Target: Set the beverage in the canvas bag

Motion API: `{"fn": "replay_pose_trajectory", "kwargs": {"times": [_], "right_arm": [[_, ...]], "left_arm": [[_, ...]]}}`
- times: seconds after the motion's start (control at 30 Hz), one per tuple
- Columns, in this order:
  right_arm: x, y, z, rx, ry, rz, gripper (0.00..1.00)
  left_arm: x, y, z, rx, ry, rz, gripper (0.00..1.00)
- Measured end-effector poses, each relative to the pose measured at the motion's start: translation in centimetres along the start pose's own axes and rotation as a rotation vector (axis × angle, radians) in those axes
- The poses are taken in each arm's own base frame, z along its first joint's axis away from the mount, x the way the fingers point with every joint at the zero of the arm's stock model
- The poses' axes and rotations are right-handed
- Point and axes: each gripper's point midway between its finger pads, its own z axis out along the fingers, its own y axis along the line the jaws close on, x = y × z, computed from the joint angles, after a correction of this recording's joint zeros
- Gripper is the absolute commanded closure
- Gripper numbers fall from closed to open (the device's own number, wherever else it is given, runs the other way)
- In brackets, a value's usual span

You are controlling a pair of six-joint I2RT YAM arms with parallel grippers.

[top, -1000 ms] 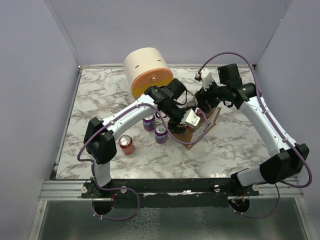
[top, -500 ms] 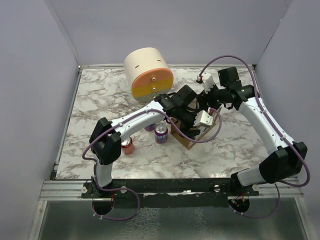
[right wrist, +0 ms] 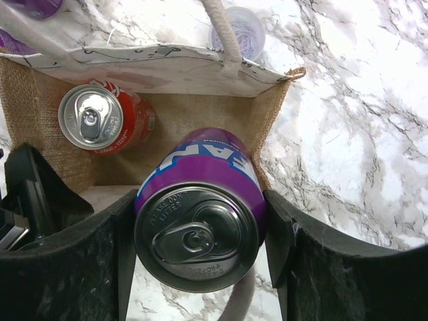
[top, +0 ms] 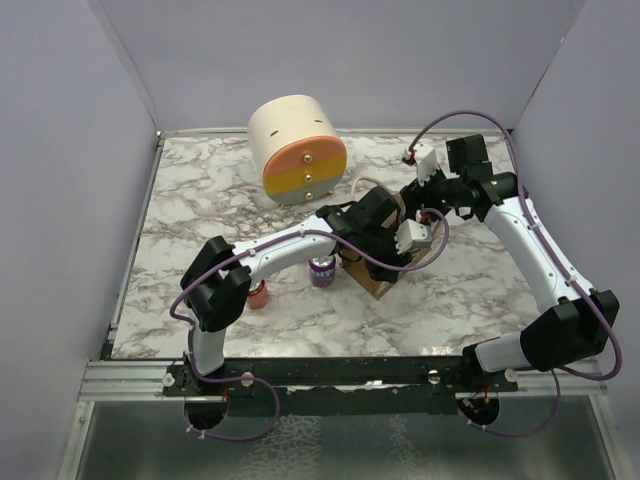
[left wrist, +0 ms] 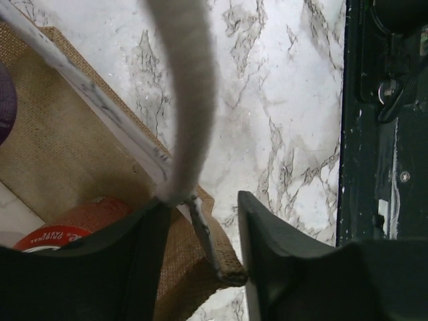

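I need to take the bag's corner (left wrist: 229, 274) with my left gripper and pull it wider before the can goes in, because the canvas bag's opening is narrow below the purple can.
The canvas bag (right wrist: 40, 114) is tan with a white-lined rim and cream rope handles. It stands open below my right gripper (right wrist: 200, 221), which is shut on a purple can (right wrist: 197, 200) held upright over the bag's mouth. A red can (right wrist: 100, 120) stands inside the bag. In the top view the bag (top: 378, 285) is mostly hidden under both grippers. My left gripper (left wrist: 200, 207) is open, its jaws on either side of the bag's rim (left wrist: 214, 251) beside a rope handle (left wrist: 190, 100). It sits over the bag (top: 385, 250), with my right gripper (top: 415, 205) just behind it.
A second purple can (top: 321, 270) stands on the marble table left of the bag. A red can (top: 257, 294) shows behind the left forearm. A big cream cylinder with an orange-yellow face (top: 298, 150) lies at the back. Grey walls enclose the table.
My left arm has swung right, from beside the purple cans to over the bag. My right gripper has shifted slightly to the front and right with its can.
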Motion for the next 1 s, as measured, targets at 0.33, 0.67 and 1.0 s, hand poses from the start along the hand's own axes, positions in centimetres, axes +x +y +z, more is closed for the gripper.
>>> {"fn": "replay_pose_trajectory", "kwargs": {"times": [0.33, 0.67, 1.0], "right_arm": [[0.5, 0.3, -0.3, -0.011, -0.004, 0.000, 0.72], [0.9, 1.6, -1.5, -0.053, -0.026, -0.059, 0.70], [1.5, 3.6, -2.8, -0.134, -0.041, -0.122, 0.66]], "left_arm": [[0.0, -1.1, 0.1, 0.053, 0.001, 0.063, 0.87], [2.3, -4.2, -1.2, 0.236, 0.055, 0.249, 0.91], [3.8, -6.3, -2.7, 0.362, 0.097, 0.341, 0.62]]}}
